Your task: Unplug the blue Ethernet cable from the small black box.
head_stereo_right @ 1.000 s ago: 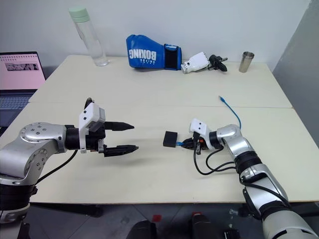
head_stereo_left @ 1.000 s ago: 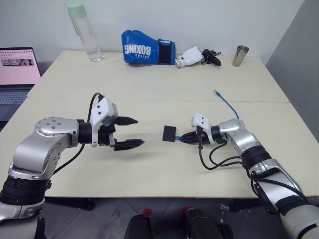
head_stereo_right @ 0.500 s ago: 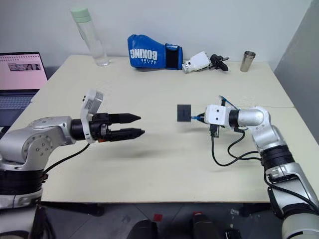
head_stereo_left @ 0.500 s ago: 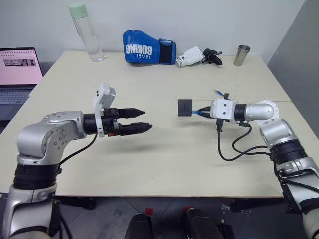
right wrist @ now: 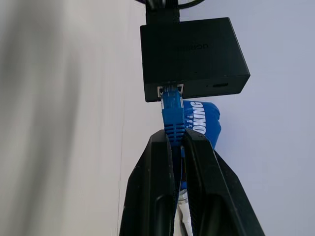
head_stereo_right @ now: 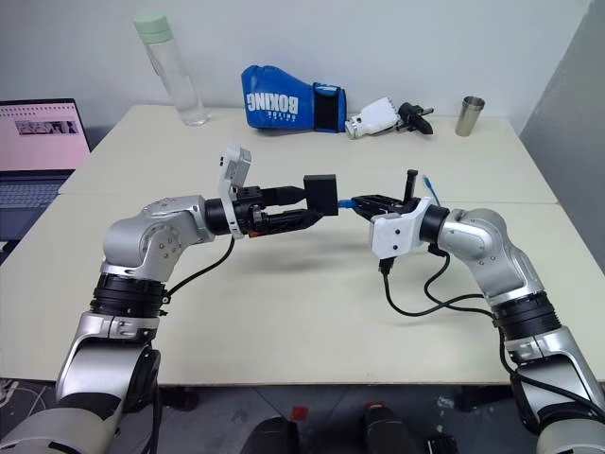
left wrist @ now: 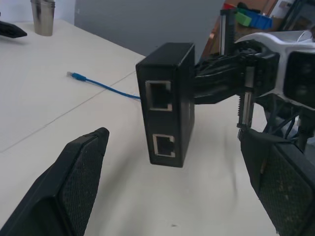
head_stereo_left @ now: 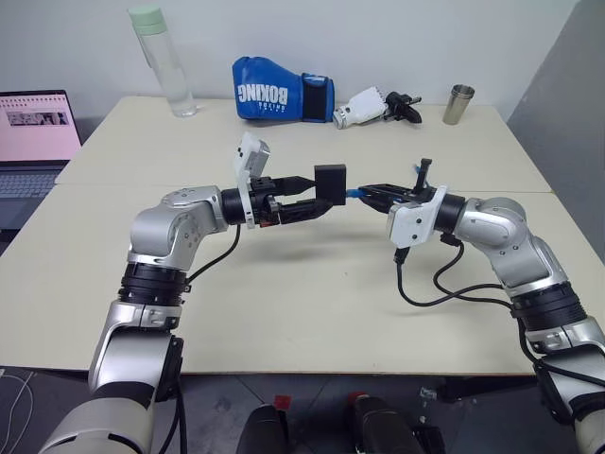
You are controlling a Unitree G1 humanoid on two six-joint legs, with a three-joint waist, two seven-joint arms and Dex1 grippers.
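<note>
The black box is hanging from the boot in my right gripper, so my left gripper needs to grip the box (head_stereo_left: 330, 184) before my right gripper turns and takes hold of the plug again.
The small black box (head_stereo_left: 331, 179) hangs in the air above the middle of the table, with two ports on its side (left wrist: 167, 103). The blue Ethernet cable (right wrist: 172, 110) is plugged into it. My right gripper (head_stereo_left: 365, 192) is shut on the cable's blue boot just behind the plug, pointing left. The rest of the cable (left wrist: 98, 84) trails back onto the table. My left gripper (head_stereo_left: 319, 196) points right from the other side and is open. Its fingers (left wrist: 74, 191) stand wide on either side of the box, and I see no contact with it.
Along the table's far edge stand a clear bottle (head_stereo_left: 163, 61), a blue boxing glove (head_stereo_left: 281, 91), a white and black gripper part (head_stereo_left: 373, 106) and a metal cup (head_stereo_left: 458, 104). A laptop (head_stereo_left: 33, 142) sits at the far left. Black wires loop under my right wrist (head_stereo_left: 444, 293).
My right gripper has lifted the box by its cable off the table and rolled over. My left gripper has swung right and forward until its open fingers flank the box.
</note>
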